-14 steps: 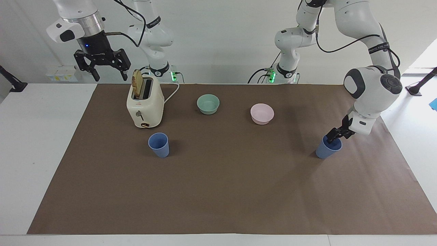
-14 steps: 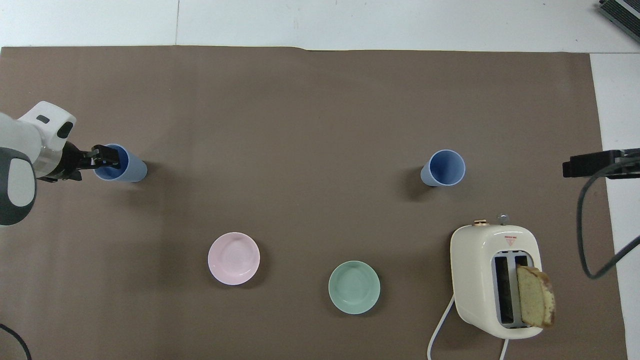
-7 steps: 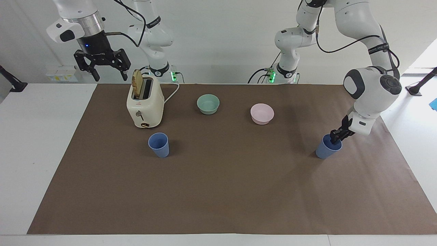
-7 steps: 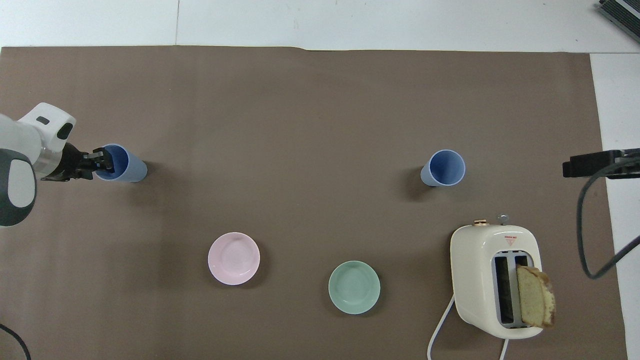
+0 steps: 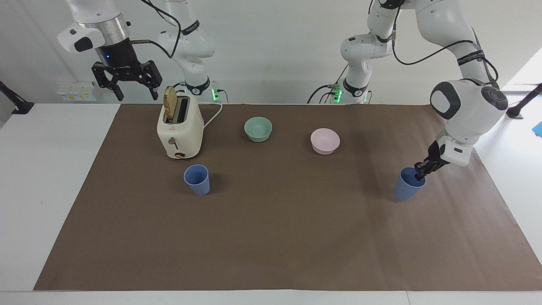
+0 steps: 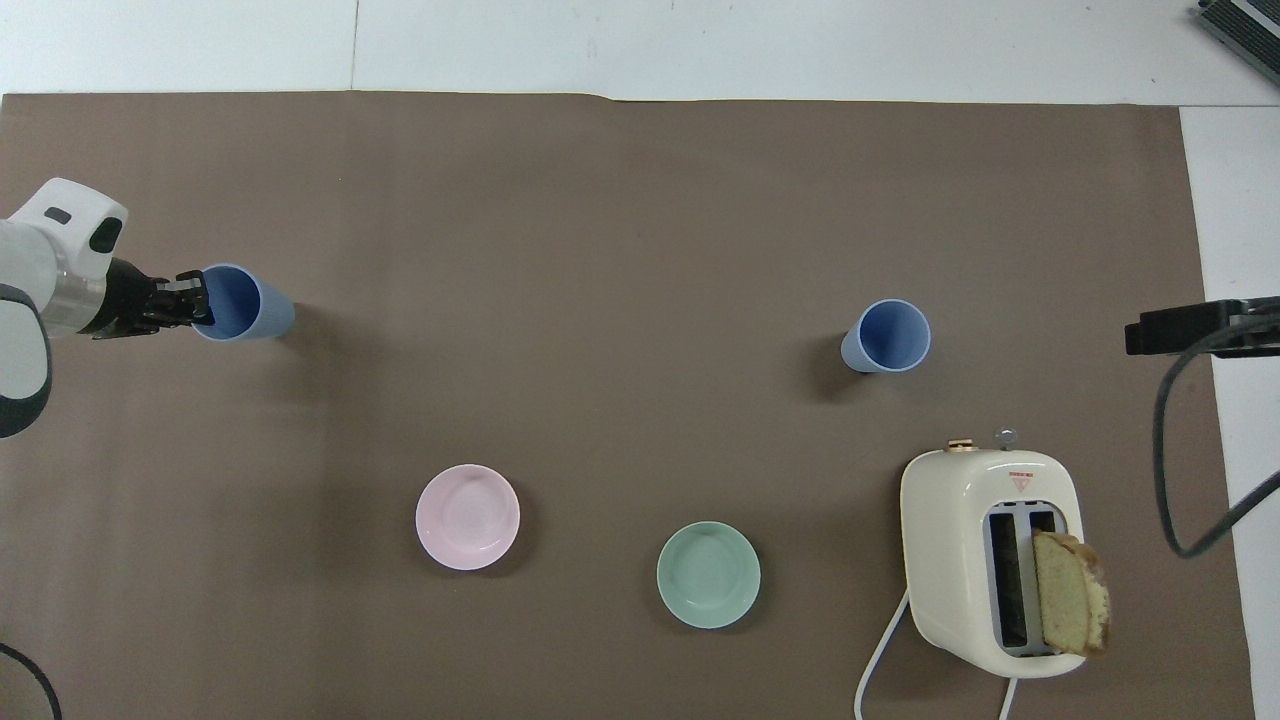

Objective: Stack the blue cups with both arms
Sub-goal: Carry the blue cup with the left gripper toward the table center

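Observation:
Next, I release my left gripper's blue cup on the brown mat (image 6: pixel 600 354) beyond the gap between the bowls.
One blue cup (image 5: pixel 197 179) stands upright on the brown mat, just farther from the robots than the toaster; it also shows in the overhead view (image 6: pixel 886 336). The other blue cup (image 5: pixel 407 184) is at the left arm's end of the mat, tilted, and shows in the overhead view (image 6: pixel 238 303) too. My left gripper (image 5: pixel 420 173) is shut on this cup's rim, one finger inside it; it shows in the overhead view (image 6: pixel 192 305). I cannot tell whether the cup's base touches the mat. My right gripper (image 5: pixel 136 95) is open and empty, waiting high in the air beside the toaster.
A cream toaster (image 5: pixel 180 131) with a slice of bread sticking up stands at the right arm's end, its cord trailing toward the robots. A teal-green bowl (image 5: pixel 258 128) and a pink bowl (image 5: pixel 325 141) sit nearer to the robots than the cups.
My left gripper closed on the cup's rim and shifted it a little farther from the robots, tilting it. The right arm has not moved.

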Available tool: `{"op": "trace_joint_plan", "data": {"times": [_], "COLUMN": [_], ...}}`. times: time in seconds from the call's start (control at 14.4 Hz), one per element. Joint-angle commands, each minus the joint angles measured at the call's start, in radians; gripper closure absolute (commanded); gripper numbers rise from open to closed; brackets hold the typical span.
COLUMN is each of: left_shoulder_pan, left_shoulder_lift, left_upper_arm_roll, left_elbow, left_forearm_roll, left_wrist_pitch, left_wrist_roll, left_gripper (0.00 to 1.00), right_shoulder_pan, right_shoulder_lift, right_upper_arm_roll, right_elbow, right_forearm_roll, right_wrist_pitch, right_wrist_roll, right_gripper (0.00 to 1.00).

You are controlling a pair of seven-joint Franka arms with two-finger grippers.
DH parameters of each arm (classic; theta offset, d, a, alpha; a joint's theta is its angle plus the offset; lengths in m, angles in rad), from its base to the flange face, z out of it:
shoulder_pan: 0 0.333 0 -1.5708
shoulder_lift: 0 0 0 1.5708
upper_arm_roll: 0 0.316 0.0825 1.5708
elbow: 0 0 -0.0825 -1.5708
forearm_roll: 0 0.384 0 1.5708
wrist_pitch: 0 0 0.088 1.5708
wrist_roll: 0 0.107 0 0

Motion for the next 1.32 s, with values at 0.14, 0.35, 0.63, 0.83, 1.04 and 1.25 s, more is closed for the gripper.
{"op": "trace_joint_plan", "data": {"times": [0.14,0.35,0.63,0.83,1.04,1.25], "left_shoulder_pan": [-0.138,-0.272,-0.456,-0.573,-0.639,-0.640], "left_shoulder_lift": [-0.068,-0.080,-0.068,-0.014,0.038,0.050], "left_upper_arm_roll": [-0.017,-0.017,-0.020,-0.020,-0.017,-0.017], "left_elbow": [0.040,0.036,0.025,0.014,0.005,0.002], "left_forearm_roll": [0.000,0.002,0.000,0.000,0.003,0.026], "left_wrist_pitch": [-0.055,-0.058,-0.040,0.029,0.081,0.091], "left_wrist_roll": [-0.284,-0.431,-0.577,-0.632,-0.642,-0.643], "left_gripper": [1.00,1.00,1.00,1.00,1.00,1.00], "right_shoulder_pan": [-0.014,-0.014,-0.014,-0.014,-0.014,-0.016], "right_shoulder_lift": [-0.009,-0.009,-0.009,-0.009,-0.009,-0.009], "right_upper_arm_roll": [0.006,0.006,0.006,0.006,0.006,0.006], "right_elbow": [-0.006,-0.006,-0.006,-0.006,-0.006,-0.006], "right_forearm_roll": [0.004,0.004,0.004,0.004,0.004,0.004], "right_wrist_pitch": [-0.008,-0.006,-0.008,-0.006,-0.006,-0.008], "right_wrist_roll": [-0.029,-0.029,-0.029,-0.029,-0.029,-0.029], "right_gripper": [0.00,0.00,0.00,0.00,0.00,0.00]}}
